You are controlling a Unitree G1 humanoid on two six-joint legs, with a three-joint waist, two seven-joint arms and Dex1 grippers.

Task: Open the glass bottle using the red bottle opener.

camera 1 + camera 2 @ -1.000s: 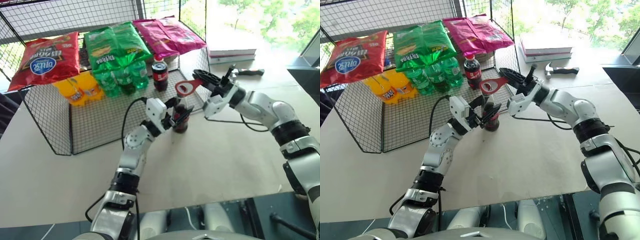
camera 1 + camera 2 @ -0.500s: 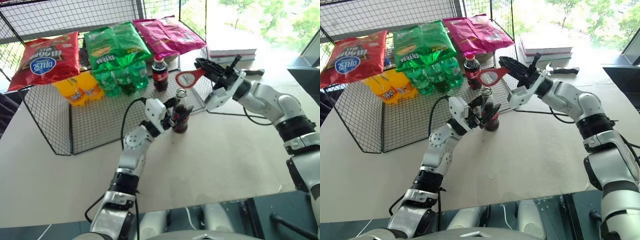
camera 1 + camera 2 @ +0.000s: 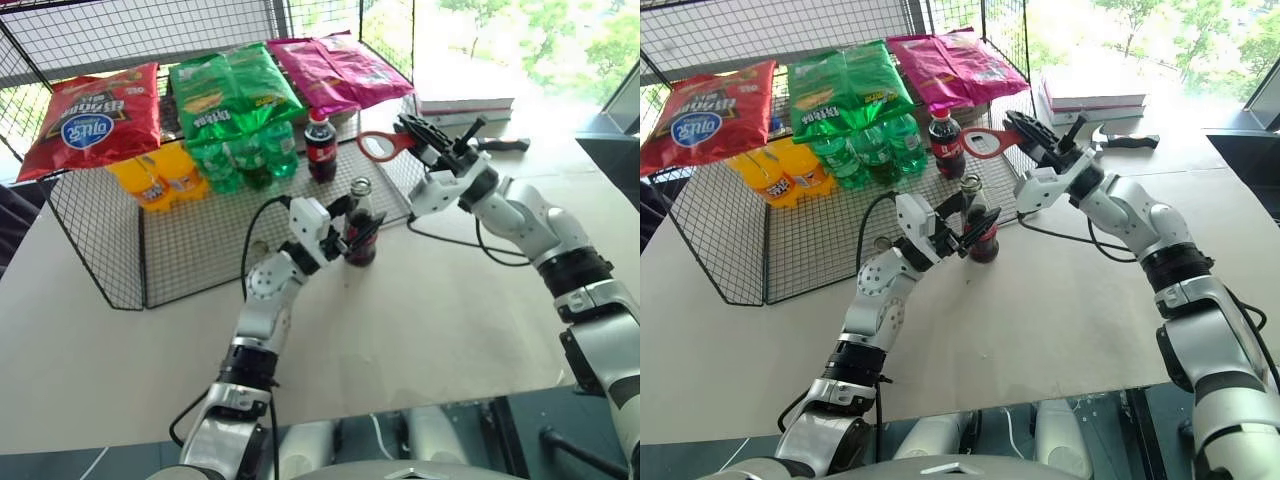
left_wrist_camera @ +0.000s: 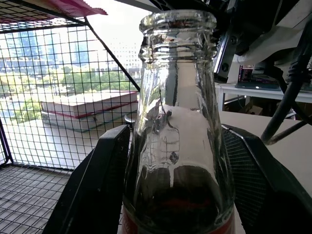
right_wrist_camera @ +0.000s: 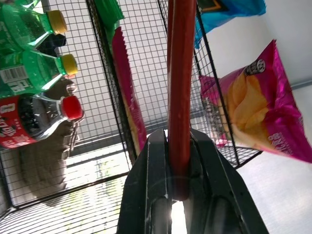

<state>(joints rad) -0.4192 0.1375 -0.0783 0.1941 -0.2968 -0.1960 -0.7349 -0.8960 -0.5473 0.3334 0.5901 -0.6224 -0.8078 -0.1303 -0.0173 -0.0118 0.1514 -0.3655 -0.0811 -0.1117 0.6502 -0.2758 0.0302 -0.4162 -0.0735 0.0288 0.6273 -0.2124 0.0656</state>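
Observation:
My right gripper is going to put the red bottle opener down on the tan table [image 3: 418, 256] next to the glass bottle, by the near corner of the cage.
The glass bottle [image 3: 360, 228] stands upright on the tan table [image 3: 450, 310] beside the wire cage, dark liquid low in it. My left gripper [image 3: 354, 232] is shut on its body, one black finger [image 4: 100, 185] on each side. In the left wrist view the clear neck [image 4: 178, 92] ends in a bare glass lip. The red bottle opener [image 3: 379, 146] hangs above and a little right of the bottle's mouth, apart from it, ring head toward the cage. My right gripper [image 3: 422, 135] is shut on its handle, and the opener [image 5: 179, 97] shows edge-on between the fingers [image 5: 146, 195].
A wire mesh cage [image 3: 120, 250] at the back left holds red, green and pink snack bags, orange and green bottles and a red-capped plastic cola bottle [image 3: 320, 146]. Stacked books [image 3: 465, 104] and a hammer [image 3: 498, 145] lie at the back right. A black cable [image 3: 450, 240] trails under the right arm.
My right gripper has lifted the opener off the bottle's mouth, raised it up and back, and rolled the wrist. The left gripper and the bottle have stayed put.

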